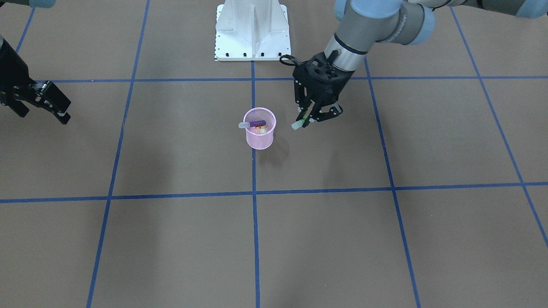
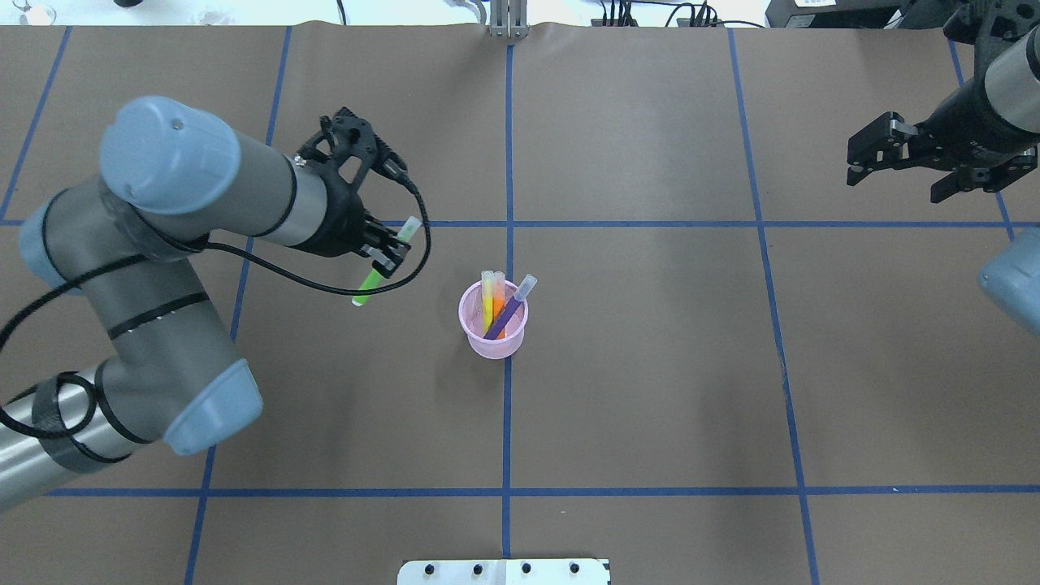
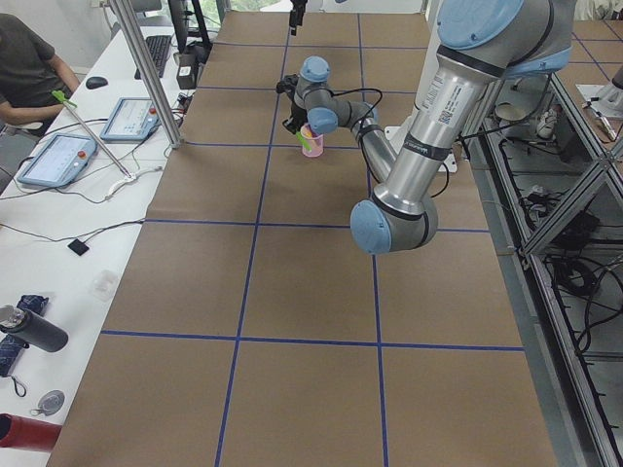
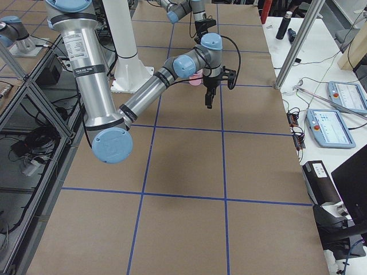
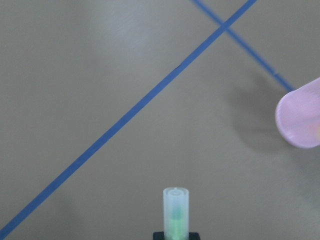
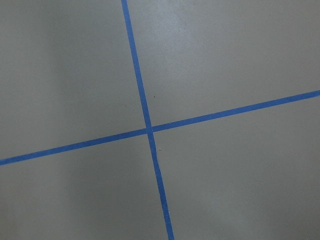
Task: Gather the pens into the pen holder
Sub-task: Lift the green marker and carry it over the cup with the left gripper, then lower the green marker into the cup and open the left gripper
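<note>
The green pen, now held tilted above the table, will be let go by my left gripper inside the pink cup [image 1: 255,121], in among the purple, yellow and orange pens.
My left gripper [image 2: 388,256] is shut on the green pen [image 2: 372,283] and holds it tilted above the table, to the left of the pink cup [image 2: 492,340] in the overhead view. The front-facing view shows the same gripper [image 1: 314,117] with the pen's pale cap [image 1: 296,125] sticking out. The left wrist view shows the cap [image 5: 175,207] and the pink cup [image 5: 300,122] at the right edge. The pink cup [image 1: 260,136] stands upright and holds the purple pen [image 2: 509,309], the yellow pen [image 2: 487,299] and the orange pen [image 2: 498,307]. My right gripper [image 2: 894,177] is open and empty, far to the right.
The white robot base [image 1: 252,30] stands behind the cup. Blue tape lines [image 6: 149,129] grid the brown table. The operators' bench with tablets [image 3: 58,158] and a seated person [image 3: 24,68] runs along the left side of the table in the left view.
</note>
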You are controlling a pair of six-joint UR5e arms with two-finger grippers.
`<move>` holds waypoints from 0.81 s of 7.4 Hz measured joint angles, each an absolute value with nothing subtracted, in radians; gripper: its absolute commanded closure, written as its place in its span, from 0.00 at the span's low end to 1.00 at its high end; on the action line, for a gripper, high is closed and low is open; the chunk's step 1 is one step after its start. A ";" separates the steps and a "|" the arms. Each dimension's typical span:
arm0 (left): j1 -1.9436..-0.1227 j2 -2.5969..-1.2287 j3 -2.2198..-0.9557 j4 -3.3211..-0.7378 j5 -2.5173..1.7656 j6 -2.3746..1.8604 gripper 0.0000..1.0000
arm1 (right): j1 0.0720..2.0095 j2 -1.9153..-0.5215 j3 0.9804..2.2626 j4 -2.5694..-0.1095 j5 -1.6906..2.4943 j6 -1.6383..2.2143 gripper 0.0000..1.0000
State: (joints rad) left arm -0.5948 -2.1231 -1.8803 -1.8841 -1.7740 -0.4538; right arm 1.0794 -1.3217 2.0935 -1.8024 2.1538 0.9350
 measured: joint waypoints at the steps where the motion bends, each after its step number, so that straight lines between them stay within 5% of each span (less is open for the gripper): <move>1: -0.526 -2.138 -1.902 -1.893 -1.613 -0.484 1.00 | 1.084 -1.323 2.092 -1.802 2.154 0.931 0.00; 6: -0.329 -2.152 -1.831 -2.130 -1.261 -0.581 1.00 | 1.089 -1.325 2.088 -1.802 2.152 0.928 0.00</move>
